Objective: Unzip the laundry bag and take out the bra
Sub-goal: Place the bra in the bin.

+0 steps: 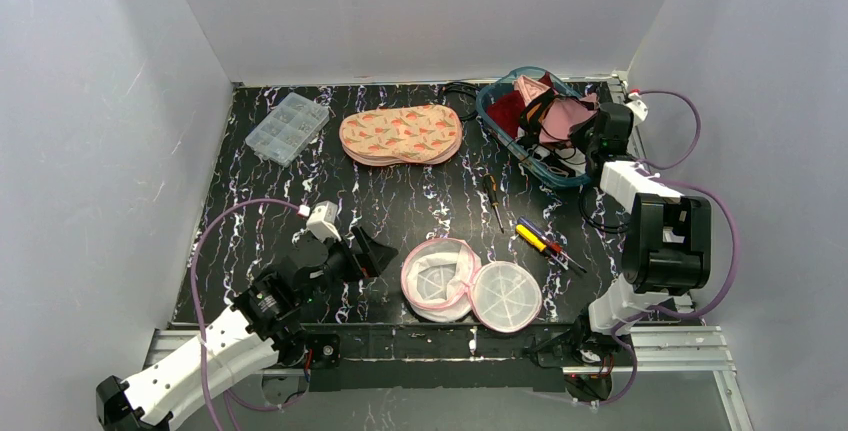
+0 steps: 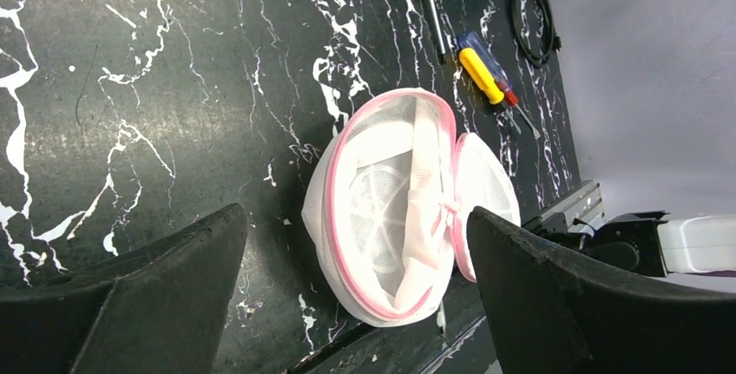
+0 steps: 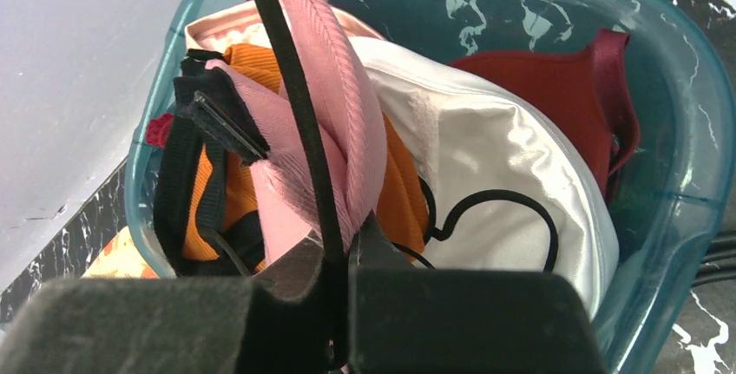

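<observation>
Next, my left gripper grips the laundry bag's pink zip edge [image 1: 404, 275] [image 2: 329, 209], on the side farthest from the bag's flipped-open lid.
The laundry bag [image 1: 440, 279], round white mesh with a pink zip edge, lies unzipped at the table's near edge. Its lid [image 1: 505, 296] is flipped to the right, and the inside [image 2: 382, 209] looks empty. My left gripper [image 1: 378, 251] stands open just left of the bag, which shows between its fingers [image 2: 356, 218] without touching them. At the back right, my right gripper [image 1: 592, 133] hangs over the teal basket [image 1: 493, 111]. It is shut [image 3: 343, 248] on the pink bra [image 3: 343, 105] and its black strap, held among the other garments there.
The basket [image 3: 694, 131] also holds red, white and orange garments. A clear organiser box [image 1: 287, 127] and a carrot-print pouch [image 1: 400, 134] lie at the back. Three screwdrivers [image 1: 493, 199] [image 1: 545, 241] lie right of centre, near a black cable [image 1: 590, 213].
</observation>
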